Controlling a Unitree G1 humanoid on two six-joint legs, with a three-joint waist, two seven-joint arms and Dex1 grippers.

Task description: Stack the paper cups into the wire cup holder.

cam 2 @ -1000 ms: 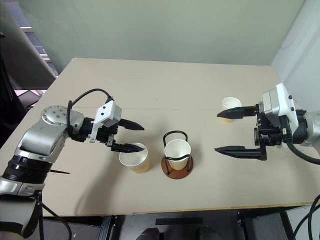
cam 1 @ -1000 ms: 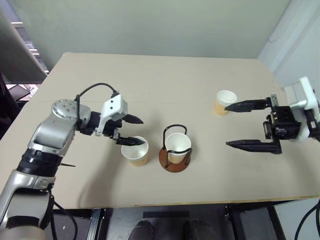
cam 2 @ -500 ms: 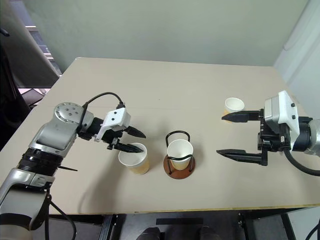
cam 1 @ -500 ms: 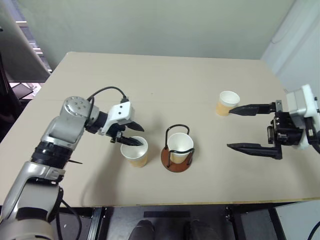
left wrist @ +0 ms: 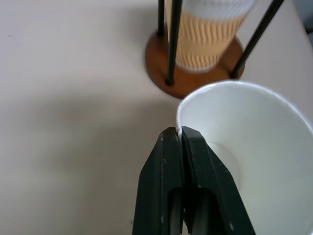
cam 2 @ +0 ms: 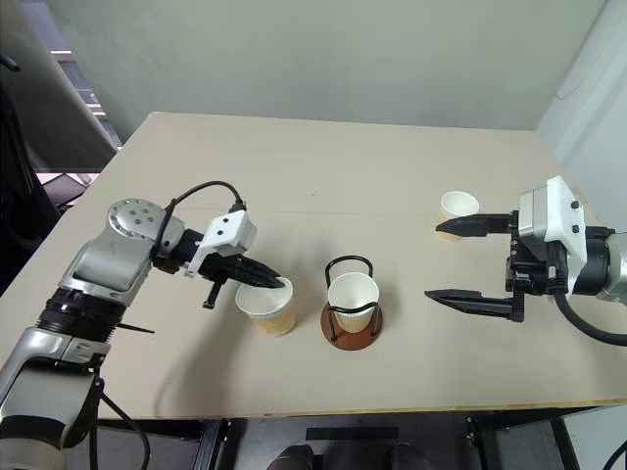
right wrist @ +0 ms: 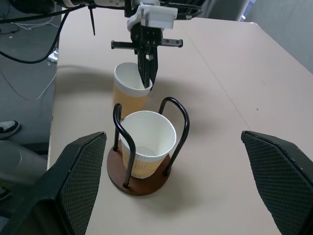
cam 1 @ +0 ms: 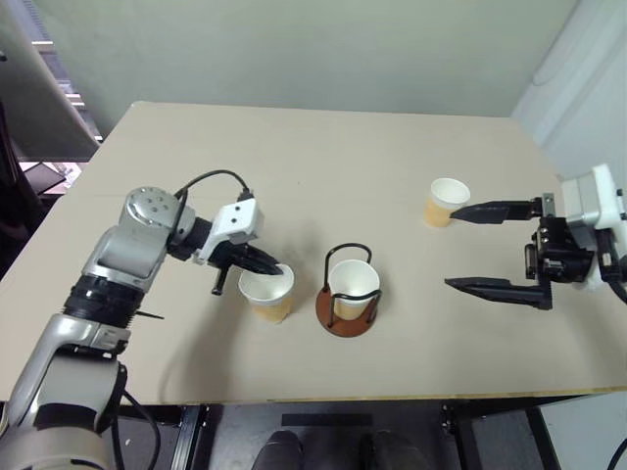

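The robot's left gripper should release its paper cup inside the cup (cam 1: pixel 354 281) that sits in the wire cup holder.
One paper cup (cam 1: pixel 266 296), tan-orange with a white inside, stands just left of the wire cup holder (cam 1: pixel 335 319). My left gripper (cam 1: pixel 278 269) is shut on this cup's rim, one finger inside and one outside, and the left wrist view shows the black fingers (left wrist: pixel 182 161) pinching the rim of the cup (left wrist: pixel 254 147). A second cup (cam 1: pixel 353 286) sits inside the holder's black wire loops. The third cup (cam 1: pixel 446 202) stands at the right. Beside it my right gripper (cam 1: pixel 454 249) hangs open and empty, its upper fingertip close to that cup.
The beige table (cam 1: pixel 294 147) has free room behind and in front of the cups. Its front edge runs close below the holder. A grey wall stands behind the table's far edge.
My left gripper's fingers have closed on the rim of the cup beside the holder. The right gripper has stayed open in place.
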